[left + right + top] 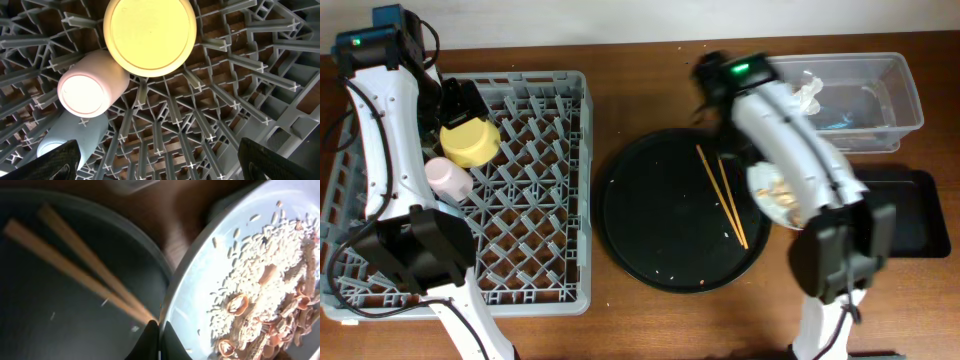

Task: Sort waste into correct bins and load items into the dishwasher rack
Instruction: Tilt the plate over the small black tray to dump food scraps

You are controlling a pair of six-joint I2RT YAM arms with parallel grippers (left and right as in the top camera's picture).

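Observation:
Next, I need to tip the food scraps into the small black tray, and only then will I set the pale plate, now beside the chopsticks, on the bare middle of the large round black tray (666, 209) with my right gripper.
The grey dishwasher rack (550, 250) holds the upturned yellow bowl (470, 142) and the pink cup (448, 177). In the left wrist view the bowl (150, 35), the pink cup (85, 90) and the light-blue cup (65, 135) lie on the rack's lattice (225, 100). My left gripper (160, 165) is open and empty above them. My right gripper (159, 330) is shut on the rim of the pale plate (210, 295). The plate carries beige-brown food scraps (270, 290) and is held up in the air, to the right of the chopsticks (85, 275). In the overhead view the plate (770, 190) is partly under my right arm.
The chopsticks (722, 195) lie on the large round black tray (660, 220). The clear tub (880, 95) at the back right holds the crumpled white napkin (808, 92). The shallow black tray (912, 210) lies in front of it. I see a blue plastic wrapper in the tub.

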